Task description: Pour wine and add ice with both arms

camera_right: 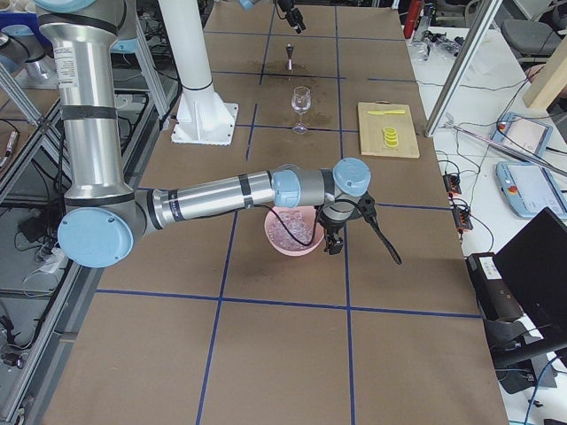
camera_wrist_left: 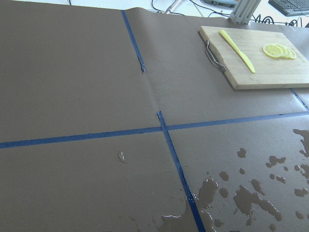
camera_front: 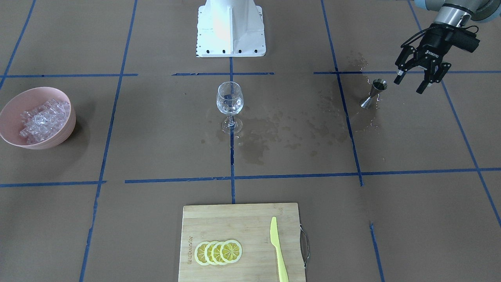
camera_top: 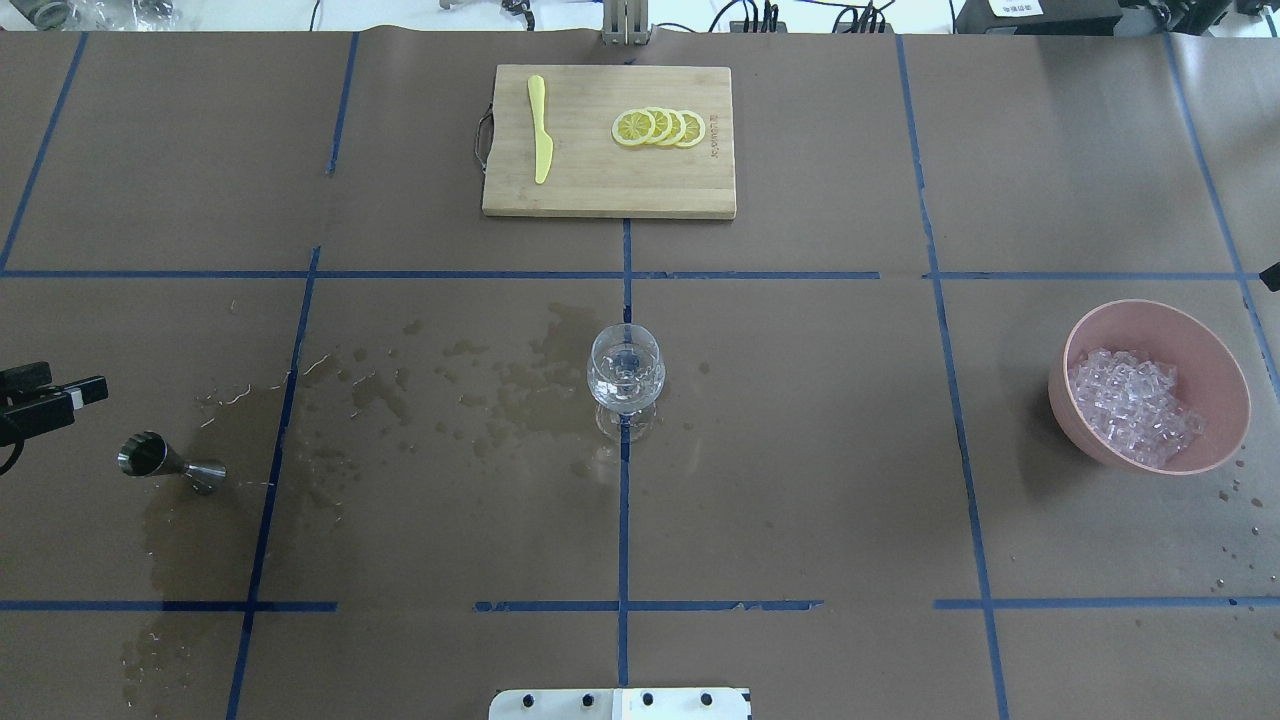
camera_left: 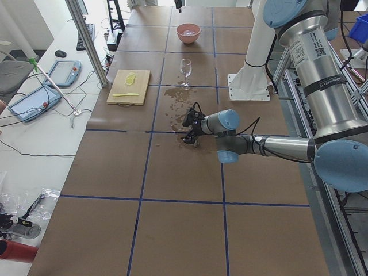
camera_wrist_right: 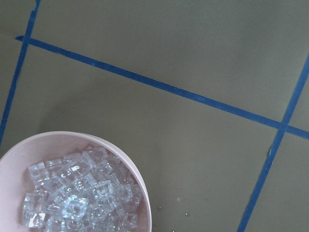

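Observation:
Next, my left gripper grips the narrow middle (camera_front: 373,95) of the steel jigger, just below the jigger's top cup.
A clear wine glass (camera_front: 229,102) stands at the table's middle; a little clear liquid seems to sit in its bowl. A steel jigger (camera_front: 374,93) stands upright on the wet tabletop; whether it holds wine I cannot tell. My left gripper (camera_front: 411,83) hangs open and empty just beside and above the jigger, also at the overhead view's left edge (camera_top: 40,398). A pink bowl (camera_front: 11,135) holds the heap of ice cubes (camera_front: 44,119). My right gripper (camera_right: 332,241) hovers at the bowl's (camera_right: 275,241) far rim; I cannot tell whether it is open. The right wrist view shows the ice (camera_wrist_right: 79,198) below.
A wooden cutting board (camera_front: 235,219) with lemon slices (camera_front: 218,252) and a yellow knife (camera_front: 278,248) lies at the operators' side. Wet spill patches (camera_front: 274,129) spread between the glass and the jigger. The white pedestal (camera_front: 231,27) stands behind the glass.

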Motion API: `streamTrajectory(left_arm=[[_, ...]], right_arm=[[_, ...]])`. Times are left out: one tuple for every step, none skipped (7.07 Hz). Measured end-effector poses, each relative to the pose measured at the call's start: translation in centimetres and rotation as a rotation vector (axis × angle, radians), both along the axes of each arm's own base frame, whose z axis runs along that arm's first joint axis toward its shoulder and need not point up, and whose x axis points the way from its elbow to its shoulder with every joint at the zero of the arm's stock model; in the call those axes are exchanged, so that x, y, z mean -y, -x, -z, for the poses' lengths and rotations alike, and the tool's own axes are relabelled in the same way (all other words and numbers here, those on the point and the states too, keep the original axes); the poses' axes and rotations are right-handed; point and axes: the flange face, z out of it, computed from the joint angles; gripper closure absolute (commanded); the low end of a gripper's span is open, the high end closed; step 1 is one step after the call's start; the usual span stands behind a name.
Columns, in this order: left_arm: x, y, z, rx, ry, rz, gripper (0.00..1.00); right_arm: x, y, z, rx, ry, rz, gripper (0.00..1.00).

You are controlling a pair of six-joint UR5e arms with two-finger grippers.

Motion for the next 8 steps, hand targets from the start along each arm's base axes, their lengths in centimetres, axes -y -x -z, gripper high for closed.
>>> streamTrajectory(left_arm=[[-1.1,0.4,-0.2,-0.015,-0.028,0.027,0.01],[-1.9,0.0,-0.3,-0.02,-0.056,0.064,0.01],[-2.9,-1.4,-0.4,-0.011,-0.082,0.103,0.01],[-4.0,-3.1,-0.8,0.01,-0.109,0.147,0.01],[-5.3,-4.7,-1.6,0.038,-0.133,0.189,0.01],[-6.8,-6.1,-2.9,0.059,-0.147,0.215,0.01],[-7.9,-7.0,-4.0,0.072,-0.154,0.233,0.01],[-8.6,-7.8,-4.3,0.068,-0.158,0.243,0.01]], right_arm=[[0.0,0.0,0.1,0.008,0.001,0.001,0.0],[0.0,0.1,0.2,0.013,0.0,0.001,0.0],[0.0,0.1,0.3,0.021,0.002,0.002,0.0],[-0.1,0.2,0.1,0.03,0.008,0.003,0.0],[-0.2,0.2,-0.1,0.037,0.016,0.004,0.0],[-0.4,0.2,-0.3,0.046,0.023,0.004,0.0],[-0.5,0.3,-0.4,0.055,0.027,0.005,0.0],[-0.7,0.3,-0.4,0.06,0.029,0.006,0.0]])
